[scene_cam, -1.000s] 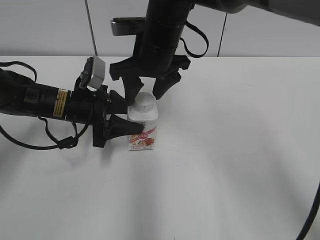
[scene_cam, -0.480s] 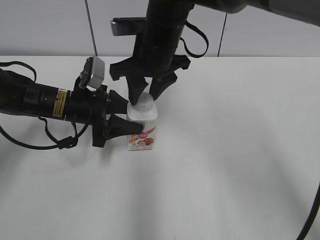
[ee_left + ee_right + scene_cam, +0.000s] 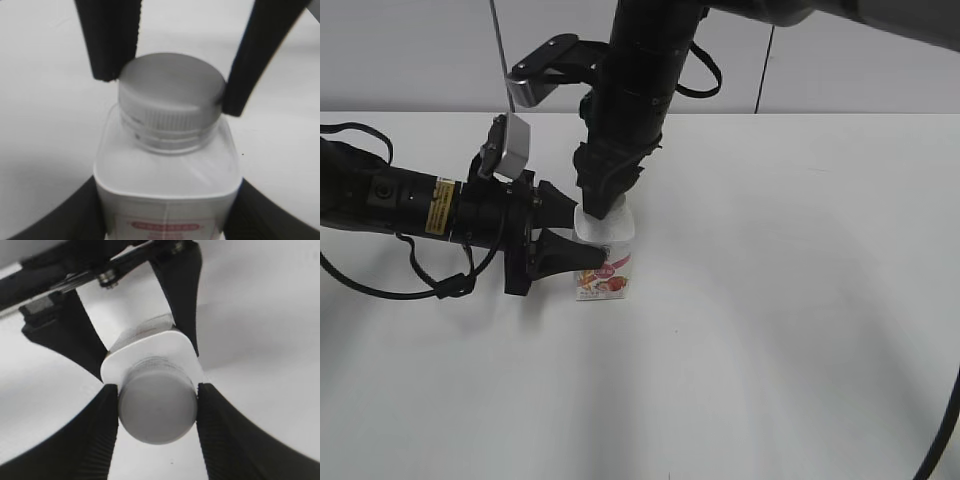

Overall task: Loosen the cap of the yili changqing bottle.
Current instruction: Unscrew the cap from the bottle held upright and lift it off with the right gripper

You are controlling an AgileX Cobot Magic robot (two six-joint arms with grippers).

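Observation:
The right gripper is turned far round while the cap still sits on the bottle, so it should open, turn back and grip the cap's sides (image 3: pixel 162 114).
The white yili changqing bottle (image 3: pixel 608 262) with its red-pink fruit label stands upright on the table. My left gripper (image 3: pixel 582 240) comes in from the left and is shut on the bottle's body, one finger on each side (image 3: pixel 165 200). My right gripper (image 3: pixel 603 197) comes down from above and is shut on the white cap (image 3: pixel 157 409); its ribbed fingers (image 3: pixel 100 440) press both sides of the cap. In the left wrist view the cap (image 3: pixel 170 97) shows between the right gripper's two black fingers. In the exterior view the cap is hidden by the right gripper.
The white table (image 3: pixel 770 330) spreads all around the bottle. The left arm's black body and cable (image 3: pixel 390 205) lie along the table at the left. The right arm (image 3: pixel 645 70) stands above the bottle. A grey wall is behind.
My right gripper closed from open around the cap to shut on it, and its wrist turned, swinging the wrist camera bracket round to the upper left. The left gripper and bottle stayed put.

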